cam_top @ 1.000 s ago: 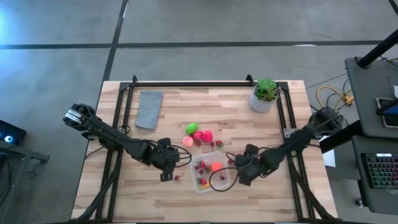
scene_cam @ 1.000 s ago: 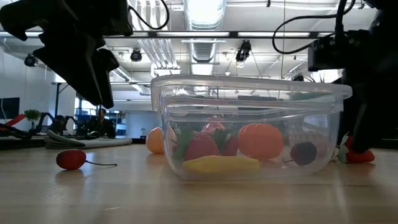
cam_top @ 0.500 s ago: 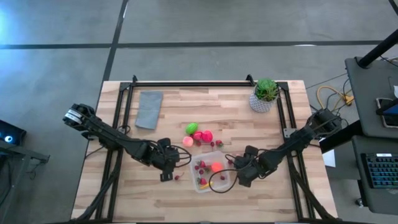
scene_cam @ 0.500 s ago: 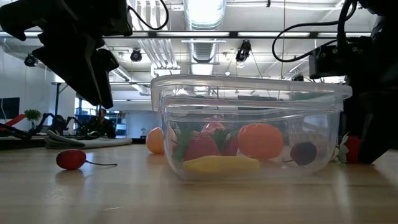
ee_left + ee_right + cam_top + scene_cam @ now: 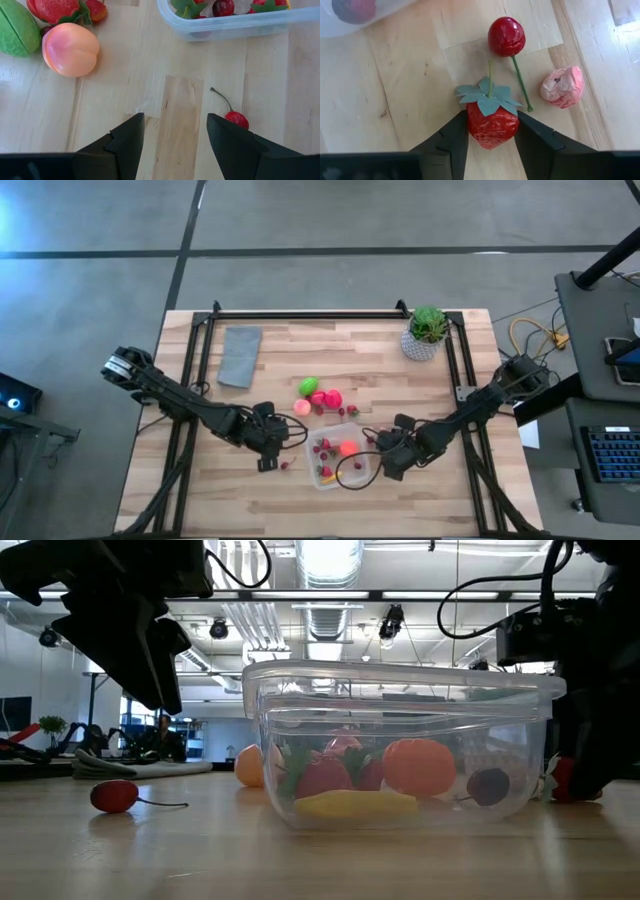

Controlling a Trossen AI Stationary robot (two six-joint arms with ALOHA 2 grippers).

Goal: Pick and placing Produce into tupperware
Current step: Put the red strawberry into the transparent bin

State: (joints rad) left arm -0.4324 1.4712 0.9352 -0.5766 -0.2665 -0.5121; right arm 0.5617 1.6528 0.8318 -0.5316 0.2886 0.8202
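Note:
I should use my right gripper to set the red strawberry free inside the tupperware (image 5: 338, 461), between the orange piece and the yellow piece.
The clear tupperware (image 5: 338, 455) stands mid-table with a strawberry, an orange piece and other produce (image 5: 420, 766) inside. Just right of it my right gripper (image 5: 491, 116) is shut on a red strawberry (image 5: 492, 126). A cherry (image 5: 506, 36) and a pink crumpled piece (image 5: 562, 86) lie just past it. Left of the tupperware my left gripper (image 5: 175, 117) hangs open above bare wood. Another cherry (image 5: 236, 119) lies beside one of its fingers. A peach (image 5: 70, 49), a green piece (image 5: 17, 32) and strawberries (image 5: 55, 7) rest on the table farther off. My right gripper pinches the strawberry's two sides (image 5: 472, 125) between its two fingers (image 5: 452, 137), just below the green leaf cap. The fingers slant steeply down from the table's right. The strawberry lies on the table (image 5: 410, 100), its leaf cap pointing away from the gripper.
A potted plant (image 5: 428, 332) stands at the far right corner. A grey cloth (image 5: 240, 355) lies flat at the far left. The tupperware wall (image 5: 365, 12) is close beside my right gripper. Bare wood stretches along the near edge (image 5: 300, 515).
My right gripper's fingers have come in around the strawberry right of the tupperware, so that in the low view they now hide part of it. The strawberry has stayed on the table.

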